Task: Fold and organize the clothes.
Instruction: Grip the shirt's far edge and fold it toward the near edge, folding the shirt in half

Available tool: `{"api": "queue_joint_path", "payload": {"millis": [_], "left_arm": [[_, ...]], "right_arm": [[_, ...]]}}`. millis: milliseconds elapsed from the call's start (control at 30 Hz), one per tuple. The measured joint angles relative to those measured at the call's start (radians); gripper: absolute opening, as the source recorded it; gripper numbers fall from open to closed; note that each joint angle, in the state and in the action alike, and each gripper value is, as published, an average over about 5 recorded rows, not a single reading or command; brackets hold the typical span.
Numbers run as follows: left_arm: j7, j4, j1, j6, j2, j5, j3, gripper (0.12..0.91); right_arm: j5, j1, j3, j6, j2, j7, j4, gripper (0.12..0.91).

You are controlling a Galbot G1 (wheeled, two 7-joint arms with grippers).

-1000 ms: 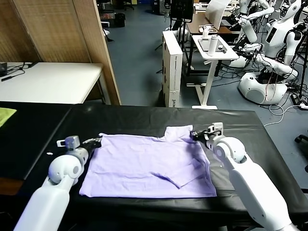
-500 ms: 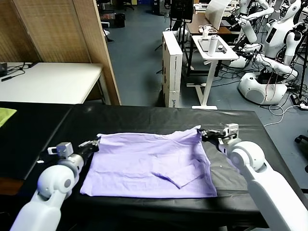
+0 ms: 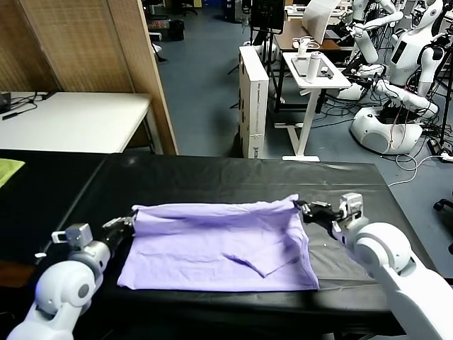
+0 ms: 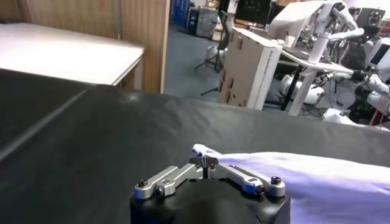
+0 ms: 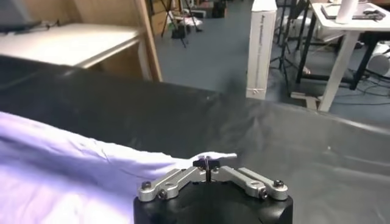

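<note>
Next, I let go of the lavender T-shirt's corner, now held above the lower layer, with my left gripper on the lower layer's side edge (image 3: 131, 253), about halfway toward the T-shirt's near edge.
The light lavender T-shirt (image 3: 219, 244) lies on the black table (image 3: 212, 173), its far edge lifted and drawn toward me. My left gripper (image 3: 132, 221) is shut on the shirt's far left corner; the left wrist view shows the jaws closed on the fabric (image 4: 304, 176) at the gripper (image 4: 205, 164). My right gripper (image 3: 301, 206) is shut on the far right corner; the right wrist view shows the cloth (image 5: 73, 176) pinched at the gripper (image 5: 208, 164). The shirt's far edge hangs taut between both grippers above the lower layer.
A yellow-green cloth (image 3: 8, 170) lies at the table's far left. A white table (image 3: 71, 120) and a wooden screen (image 3: 92, 49) stand behind. A white box (image 3: 253, 99), a stand and other robots (image 3: 396, 85) are beyond the table.
Both grippers have moved toward me with the shirt's far corners, drawing the far edge back over the shirt. The raised collar part has been pulled straight between the grippers.
</note>
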Motion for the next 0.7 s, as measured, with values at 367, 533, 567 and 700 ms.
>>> {"api": "queue_joint_path", "payload": {"millis": [367,533,567,700], "left_arm": [[0.044,0.026,0.02,-0.073,-0.018,0.071,-0.005,0.148],[0.046,0.016,0.038,-0.1,-0.028,0.076,-0.01,0.148],[0.047,0.012,0.044,-0.108,-0.031,0.079,-0.01,0.148],[0.054,-0.004,0.066,-0.143,-0.043,0.099,-0.01,0.148]], "right_arm": [[0.001,-0.103,0.019,0.0,-0.028,0.011,0.047,0.139],[-0.002,-0.126,0.017,0.0,-0.035,0.014,0.05,0.139],[-0.002,-0.129,0.016,0.0,-0.037,0.014,0.05,0.139],[-0.002,-0.135,0.011,0.0,-0.042,0.015,0.05,0.139]]}}
